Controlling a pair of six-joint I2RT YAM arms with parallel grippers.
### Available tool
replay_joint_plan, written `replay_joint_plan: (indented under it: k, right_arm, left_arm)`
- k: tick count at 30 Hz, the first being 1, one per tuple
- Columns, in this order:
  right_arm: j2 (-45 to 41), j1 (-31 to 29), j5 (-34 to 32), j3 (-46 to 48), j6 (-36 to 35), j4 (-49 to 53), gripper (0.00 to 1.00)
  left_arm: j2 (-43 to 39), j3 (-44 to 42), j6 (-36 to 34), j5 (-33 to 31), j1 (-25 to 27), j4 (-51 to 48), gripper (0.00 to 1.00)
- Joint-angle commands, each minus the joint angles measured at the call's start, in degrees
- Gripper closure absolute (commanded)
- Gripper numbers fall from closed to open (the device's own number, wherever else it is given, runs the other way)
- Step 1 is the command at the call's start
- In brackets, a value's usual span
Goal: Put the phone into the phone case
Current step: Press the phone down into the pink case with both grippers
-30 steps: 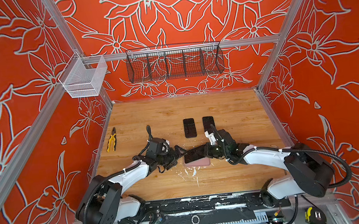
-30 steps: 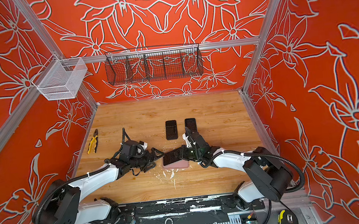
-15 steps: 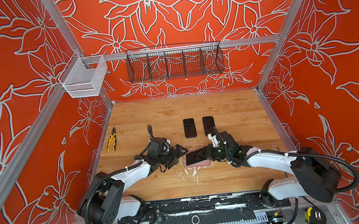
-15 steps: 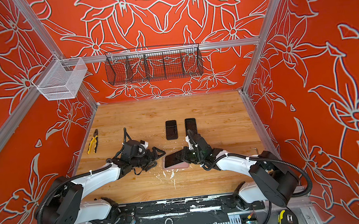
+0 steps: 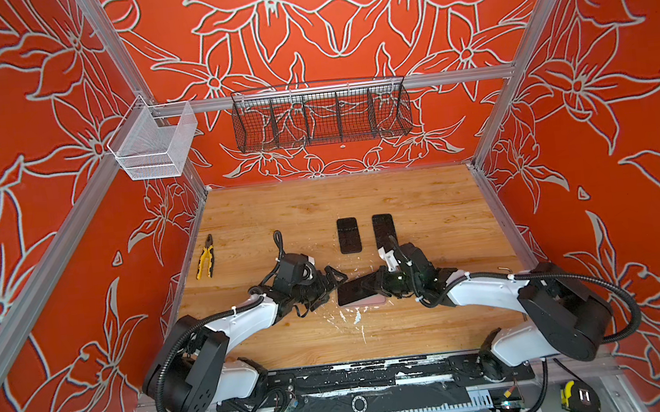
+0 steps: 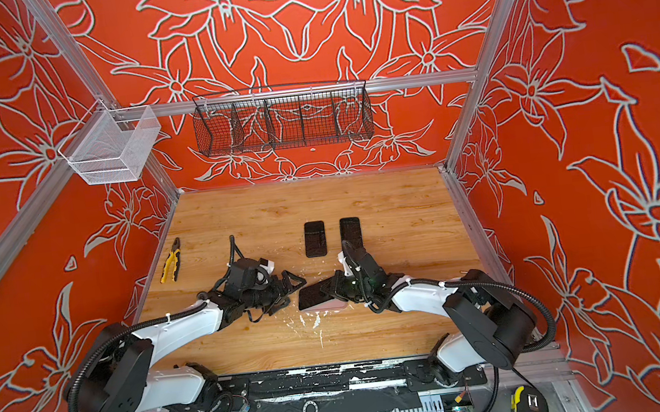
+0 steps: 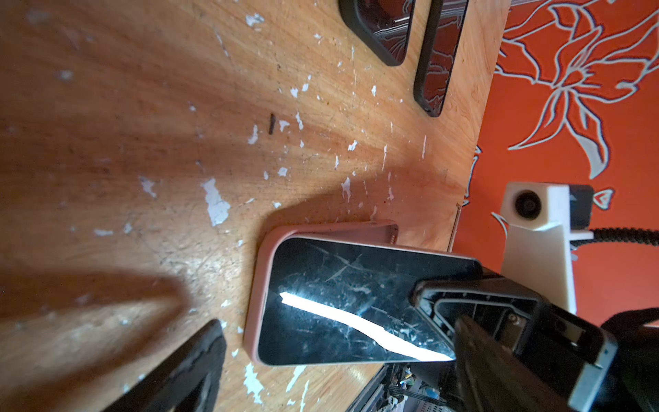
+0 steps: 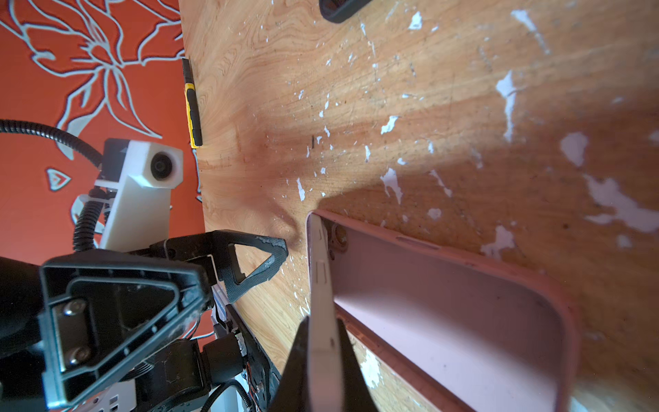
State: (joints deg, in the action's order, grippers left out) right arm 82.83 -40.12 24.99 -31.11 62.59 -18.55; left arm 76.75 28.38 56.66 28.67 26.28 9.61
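Observation:
The right gripper should release the raised end of the phone down in the bare inside of the pink phone case (image 5: pixel 356 292) (image 8: pixel 443 326).
A pink phone case (image 5: pixel 365 302) (image 6: pixel 330 306) lies open side up at the middle front of the wooden table. The black-screened phone (image 5: pixel 355 291) (image 6: pixel 316 296) slants over it. Its left end sits in the case end (image 7: pixel 257 281) and its right end is raised. My right gripper (image 5: pixel 382 284) (image 8: pixel 322 342) is shut on the raised end, pinching the phone's pale edge (image 8: pixel 320 278). The case's inside (image 8: pixel 445 303) shows bare. My left gripper (image 5: pixel 335 281) (image 6: pixel 292 285) stands open just left of the case, touching nothing, with one finger (image 7: pixel 194 364) near the case corner.
Two black phone-shaped slabs (image 5: pixel 348 235) (image 5: pixel 384 229) lie side by side behind the grippers. Yellow-handled pliers (image 5: pixel 205 257) rest at the table's left edge. A black wire basket (image 5: pixel 321 118) and a white mesh basket (image 5: pixel 154 144) hang on the walls. White flecks dot the tabletop.
My right arm has shifted slightly while keeping its hold on the phone over the case. The left gripper has stayed open beside the case.

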Motion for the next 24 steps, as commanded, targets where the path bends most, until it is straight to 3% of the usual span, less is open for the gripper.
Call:
replay_joint_plan:
  k: [1, 21, 24]
  right_arm:
    - [2.62, -0.6, -0.79, -0.09, 0.17, 3.6, 1.0]
    - [10.05, -0.83, 1.13, 1.58, -0.88, 3.69, 1.0]
    - [11.25, -0.84, 0.24, 1.86, -1.24, 3.54, 0.96]
  left_arm:
    - [0.97, 0.26, 0.69, -0.63, 0.43, 1.85, 0.03]
    - [7.28, 2.56, 0.99, -0.63, 0.96, 5.28, 0.03]
    - [7.62, 2.76, 1.07, -0.54, 1.14, 5.4, 0.03]
